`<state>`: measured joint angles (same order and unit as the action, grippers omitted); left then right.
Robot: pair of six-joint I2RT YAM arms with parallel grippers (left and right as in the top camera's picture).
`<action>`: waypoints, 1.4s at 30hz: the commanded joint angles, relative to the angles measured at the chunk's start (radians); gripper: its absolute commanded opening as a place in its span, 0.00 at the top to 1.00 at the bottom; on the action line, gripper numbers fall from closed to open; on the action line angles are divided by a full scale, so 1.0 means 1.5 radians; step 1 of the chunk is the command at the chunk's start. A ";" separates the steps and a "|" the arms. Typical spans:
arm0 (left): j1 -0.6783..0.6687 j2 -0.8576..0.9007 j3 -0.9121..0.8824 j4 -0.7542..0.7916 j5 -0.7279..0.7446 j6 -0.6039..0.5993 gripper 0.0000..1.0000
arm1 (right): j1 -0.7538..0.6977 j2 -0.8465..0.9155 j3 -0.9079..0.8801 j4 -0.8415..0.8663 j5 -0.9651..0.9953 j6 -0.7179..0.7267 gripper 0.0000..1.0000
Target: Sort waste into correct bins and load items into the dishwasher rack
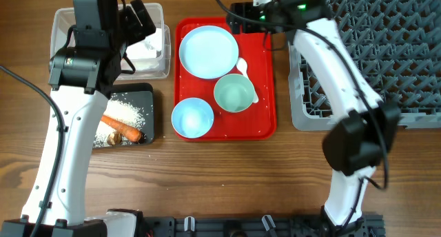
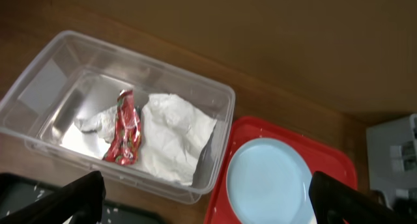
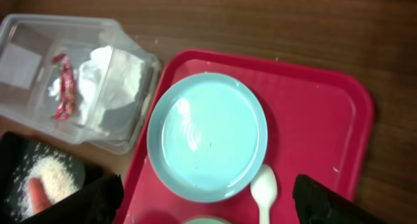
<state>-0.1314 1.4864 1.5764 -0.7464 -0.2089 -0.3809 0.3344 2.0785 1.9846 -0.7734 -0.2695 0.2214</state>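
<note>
I will close my right gripper on the blue plate's rim (image 1: 237, 52) (image 3: 263, 157) beside the white spoon, on the side that faces the grey dishwasher rack.
The clear tub (image 1: 69, 23) holds the white napkin (image 2: 172, 139) and red wrapper (image 2: 127, 129). The black tray (image 1: 148, 92) holds rice (image 1: 127, 113), the carrot (image 1: 122, 127) and a brown scrap (image 1: 112, 138). The red tray (image 1: 269, 92) carries the blue plate (image 1: 209, 51), mint bowl (image 1: 234, 94), blue bowl (image 1: 192, 118) and white spoon (image 1: 247, 75). My left gripper (image 2: 207, 201) is open and empty above the tub's near right corner. My right gripper (image 3: 208, 201) is open and empty above the plate (image 3: 207, 136) and spoon (image 3: 264, 188). The yellow cup is out of view.
The grey dishwasher rack (image 1: 386, 51) stands at the back right, just off the red tray's right side. My right arm reaches across the rack's left edge. Bare wooden table lies in front of the trays.
</note>
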 commanded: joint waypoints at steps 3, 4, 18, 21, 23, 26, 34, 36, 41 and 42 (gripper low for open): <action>0.010 -0.010 0.000 -0.077 0.002 -0.049 0.00 | -0.001 0.149 -0.001 0.055 0.016 0.117 0.19; 0.018 -0.016 0.000 -0.077 0.002 -0.070 0.00 | 0.000 0.166 -0.001 0.057 0.014 0.130 0.19; 0.148 -0.038 0.000 -0.110 0.002 -0.136 0.00 | 0.004 0.271 -0.002 0.089 0.021 0.186 0.86; 0.148 -0.038 0.000 -0.110 0.002 -0.136 0.00 | 0.001 0.271 -0.002 0.089 0.022 0.191 0.96; 0.148 -0.038 0.000 -0.109 0.002 -0.136 0.00 | -0.006 0.265 -0.002 0.089 0.016 0.204 0.95; 0.148 -0.038 0.000 -0.109 0.002 -0.136 0.00 | -0.028 0.234 -0.001 0.086 0.017 0.201 0.96; 0.148 -0.038 0.000 -0.109 0.002 -0.136 0.00 | -0.154 -0.096 -0.001 0.059 0.088 0.109 0.96; 0.148 -0.038 0.000 -0.109 0.002 -0.136 0.00 | -0.207 -0.175 -0.001 0.048 0.269 0.096 0.96; 0.148 -0.038 0.000 -0.109 0.002 -0.136 0.00 | -0.306 -0.187 -0.001 0.049 0.704 0.011 0.96; 0.148 -0.038 0.000 -0.110 0.002 -0.136 0.00 | -0.324 -0.179 -0.001 0.050 0.704 -0.025 0.96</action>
<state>0.0853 1.4452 1.5757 -0.9131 -0.2081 -0.5674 -0.0952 1.7618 1.9919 -0.6964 0.5194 0.3119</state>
